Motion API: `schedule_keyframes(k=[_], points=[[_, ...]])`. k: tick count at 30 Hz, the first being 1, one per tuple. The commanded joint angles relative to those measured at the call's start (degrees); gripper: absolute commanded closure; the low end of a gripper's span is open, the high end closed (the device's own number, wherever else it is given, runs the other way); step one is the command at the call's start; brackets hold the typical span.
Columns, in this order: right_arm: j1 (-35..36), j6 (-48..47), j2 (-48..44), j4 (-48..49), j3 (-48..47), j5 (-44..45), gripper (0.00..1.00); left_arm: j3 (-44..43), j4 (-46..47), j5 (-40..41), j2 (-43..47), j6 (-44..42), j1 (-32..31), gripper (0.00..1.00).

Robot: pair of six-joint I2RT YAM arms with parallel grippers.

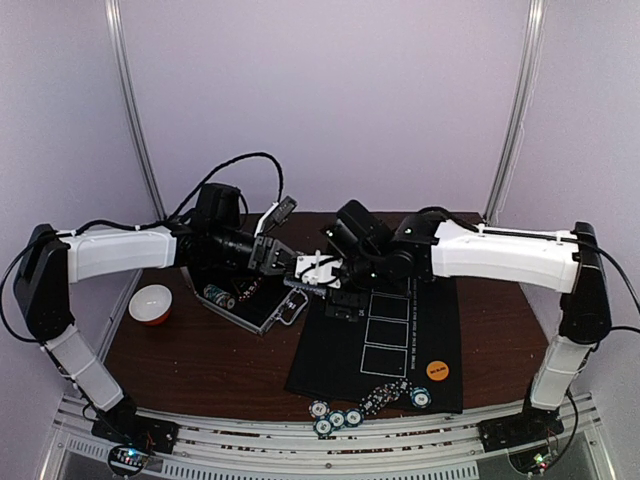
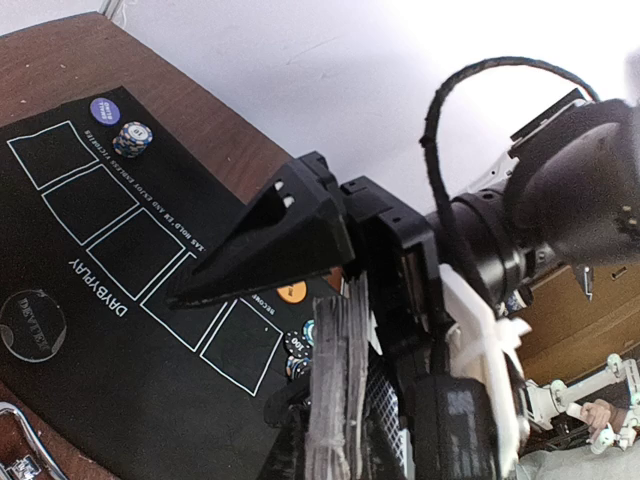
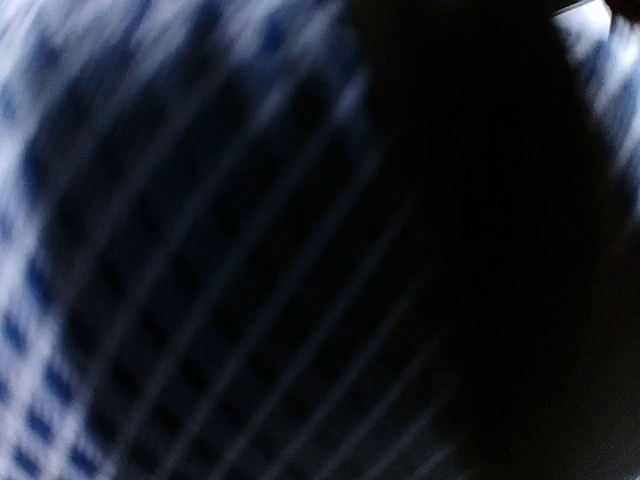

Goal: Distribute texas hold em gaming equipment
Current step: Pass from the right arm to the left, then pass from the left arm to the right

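Note:
The back of the deck crowds the wrist of my right gripper, so next I back that gripper off and use it to take the deck by the end (image 2: 340, 318) away from my left gripper.
A deck of grey-blue-backed playing cards (image 2: 340, 380) stands edge-on between the fingers of my left gripper (image 2: 345, 425), which is shut on it. Both grippers meet over the back left corner of the black mat (image 1: 400, 335), the left gripper (image 1: 276, 260) facing the right gripper (image 1: 318, 270). The right gripper is right up at the deck, its black fingers open. The right wrist view is filled by a blurred cross-hatched card back (image 3: 200, 260). Striped chips (image 1: 335, 418) lie at the mat's front edge, with an orange disc (image 1: 436, 369) beside them.
An open silver case (image 1: 250, 305) lies left of the mat, and a red-and-white bowl (image 1: 151, 303) further left. On the mat sit a purple disc (image 2: 104, 110), a small stack of chips and a black disc (image 2: 32, 325). More chips (image 1: 385, 395) are heaped near the front.

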State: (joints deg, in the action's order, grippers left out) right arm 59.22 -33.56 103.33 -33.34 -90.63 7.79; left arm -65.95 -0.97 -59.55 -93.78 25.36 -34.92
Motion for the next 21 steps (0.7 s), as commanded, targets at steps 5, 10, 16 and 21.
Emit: schedule_keyframes(k=[5, 10, 16, 21], points=[[-0.34, -2.54, -13.04, 31.85, 20.21, 0.03, 0.0, -0.6, 4.59, -3.6, 1.92, 2.25, -0.17, 1.0], [-0.36, -0.82, -13.24, 35.4, 23.01, -4.54, 0.0, -1.22, 4.38, -2.41, 1.67, 2.78, -0.17, 1.0], [-0.35, 2.07, -12.79, 39.28, 24.38, -5.59, 0.15, -1.2, 5.36, -1.95, 1.63, 3.98, -0.17, 1.0], [-0.94, 3.0, -11.4, 38.02, 23.31, -4.52, 0.23, -1.12, 6.15, -2.06, 1.62, 4.76, -0.23, 1.0]])
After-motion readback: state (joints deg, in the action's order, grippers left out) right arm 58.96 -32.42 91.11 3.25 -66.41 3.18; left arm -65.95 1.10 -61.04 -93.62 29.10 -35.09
